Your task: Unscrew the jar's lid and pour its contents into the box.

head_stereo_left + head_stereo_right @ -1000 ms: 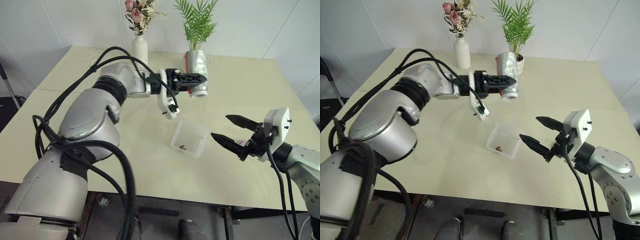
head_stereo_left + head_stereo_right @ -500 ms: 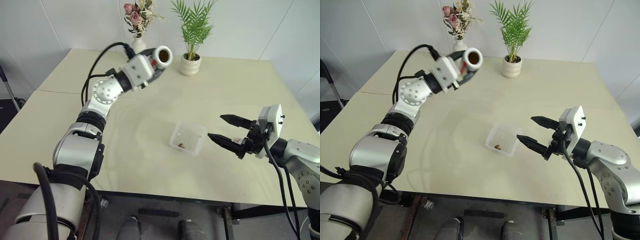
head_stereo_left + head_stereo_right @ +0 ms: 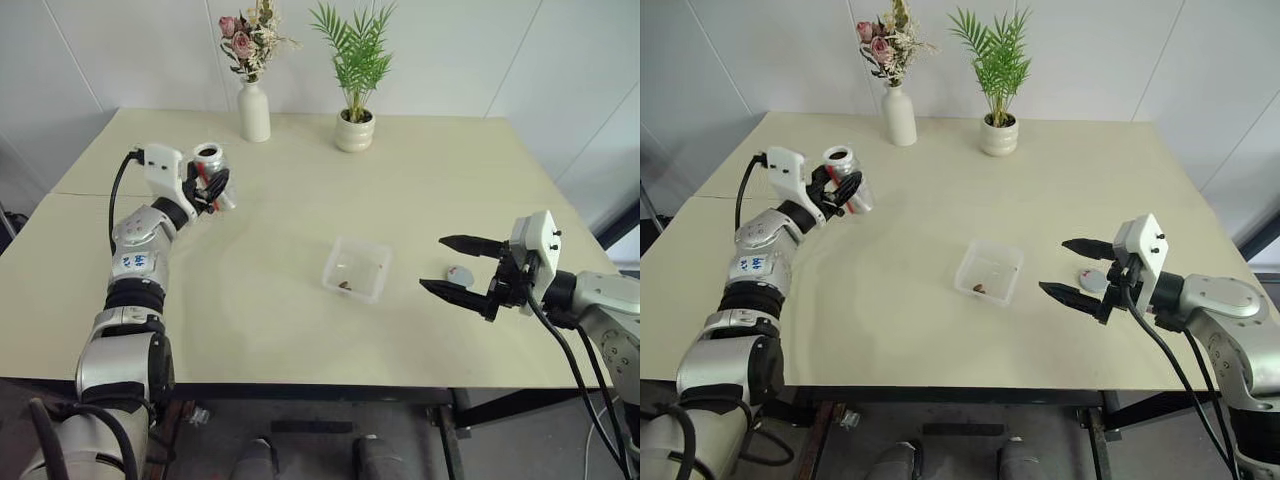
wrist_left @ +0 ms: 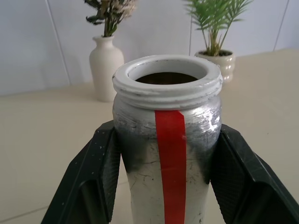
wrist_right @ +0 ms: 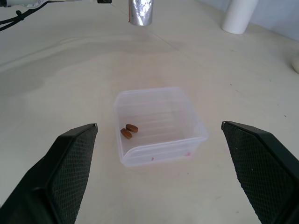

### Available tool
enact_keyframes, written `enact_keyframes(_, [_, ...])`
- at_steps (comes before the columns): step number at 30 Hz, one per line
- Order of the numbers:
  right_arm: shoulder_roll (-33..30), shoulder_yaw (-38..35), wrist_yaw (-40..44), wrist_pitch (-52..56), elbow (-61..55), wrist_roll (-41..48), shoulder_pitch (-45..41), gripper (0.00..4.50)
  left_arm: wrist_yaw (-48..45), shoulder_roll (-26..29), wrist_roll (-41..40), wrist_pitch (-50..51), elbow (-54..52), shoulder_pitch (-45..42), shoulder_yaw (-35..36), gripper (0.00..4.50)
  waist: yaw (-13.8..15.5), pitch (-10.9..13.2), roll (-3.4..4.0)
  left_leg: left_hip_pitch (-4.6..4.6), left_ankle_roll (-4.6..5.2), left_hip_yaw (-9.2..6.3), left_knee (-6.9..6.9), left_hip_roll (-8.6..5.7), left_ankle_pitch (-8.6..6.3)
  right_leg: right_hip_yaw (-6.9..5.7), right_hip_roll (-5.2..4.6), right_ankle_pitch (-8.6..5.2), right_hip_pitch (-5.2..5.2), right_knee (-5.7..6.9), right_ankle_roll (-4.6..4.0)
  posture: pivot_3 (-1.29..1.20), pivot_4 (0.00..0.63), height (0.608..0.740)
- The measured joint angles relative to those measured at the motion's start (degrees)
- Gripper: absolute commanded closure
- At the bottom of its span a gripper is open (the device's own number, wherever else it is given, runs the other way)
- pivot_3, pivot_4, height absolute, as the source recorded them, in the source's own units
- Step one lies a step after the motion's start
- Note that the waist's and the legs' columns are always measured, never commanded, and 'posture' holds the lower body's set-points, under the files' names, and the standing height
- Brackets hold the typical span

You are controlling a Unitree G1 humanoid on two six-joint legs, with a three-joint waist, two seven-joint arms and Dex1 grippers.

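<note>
My left gripper is going to put the jar down on the bare table just this side of the thin seam point(image 3: 170, 237).
The jar point(image 4: 168, 140), silvery with a red stripe, stands upright and lidless in my left gripper point(image 3: 213, 185), which is shut on its sides above the table's left part. The clear box point(image 3: 357, 268) rests mid-table with two reddish-brown bits of the contents point(image 5: 128, 130) inside. The lid point(image 3: 460, 275), a small grey disc, lies on the table to the right of the box. My right gripper point(image 3: 433, 263) hovers open beside the lid, pointing at the box, with nothing between its fingers.
A white vase with flowers point(image 3: 254, 110) and a small potted plant point(image 3: 354, 130) stand at the far edge of the table point(image 3: 300, 340).
My left arm has swung left and down, away from over the box, and its wrist has rolled the jar from tipped on its side to upright. The right gripper has stayed put.
</note>
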Motion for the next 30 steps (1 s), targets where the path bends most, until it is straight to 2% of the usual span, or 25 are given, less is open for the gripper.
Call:
enact_keyframes(4, [0.0, 0.01, 0.08, -0.03, 0.02, -0.46, 0.09, 0.01, 0.15, 2.88, 2.93, -2.32, 0.0, 4.79, -0.89, 2.13, -0.06, 0.0, -0.01, 0.02, -0.01, 0.0, -0.05, 0.0, 0.0, 0.0, 0.0, 0.0, 0.0, -0.01, -0.02, 0.0, 0.15, 0.74])
enact_keyframes(12, [0.17, 0.03, 0.07, -0.01, -0.23, -0.46, 0.76, 0.01, 6.06, 2.57, 3.55, -6.76, 0.18, 6.85, 1.08, 2.13, 0.49, -0.01, -0.04, 0.0, -0.01, 0.0, -0.05, 0.0, 0.0, 0.0, -0.01, 0.01, 0.04, -0.12, -0.04, 0.0, 0.15, 0.74])
enact_keyframes(22, [0.28, 0.07, 0.04, 0.06, -0.51, -0.41, 0.95, 0.01, 10.07, 0.67, 0.05, -5.69, 0.28, 8.74, 5.57, 2.13, 0.29, -0.02, -0.04, 0.02, -0.02, 0.01, -0.09, 0.0, 0.0, 0.0, -0.01, 0.01, 0.04, -0.17, -0.04, 0.0, 0.15, 0.74])
enact_keyframes(28, [0.28, 0.47, 0.05, 0.06, -0.5, -0.41, 0.66, 0.0, 9.89, 0.66, -1.29, -3.03, 0.27, 8.75, 6.7, 0.23, 0.33, -0.02, -0.05, 0.0, -0.02, 0.01, -0.12, 0.01, 0.0, 0.0, -0.01, 0.01, 0.04, -0.21, -0.05, 0.0, 0.15, 0.74])
enact_keyframes(29, [0.28, 0.84, 0.05, 0.06, -0.48, -0.41, 0.58, 0.0, 9.58, 0.66, -1.49, -2.65, 0.25, 8.75, 6.75, 0.01, 0.3, -0.02, -0.05, 0.01, -0.02, 0.01, -0.12, 0.01, 0.0, 0.0, -0.01, 0.01, 0.04, -0.21, -0.05, 0.0, 0.15, 0.74])
enact_keyframes(30, [0.29, 1.14, 0.08, 0.06, -0.46, -0.41, 0.51, 0.0, 9.42, 0.66, -1.64, -2.47, 0.17, 8.76, 6.83, 0.01, 0.29, -0.02, -0.05, 0.0, -0.02, 0.01, -0.12, 0.01, -0.01, 0.0, -0.01, 0.01, 0.04, -0.21, -0.05, 0.0, 0.15, 0.74])
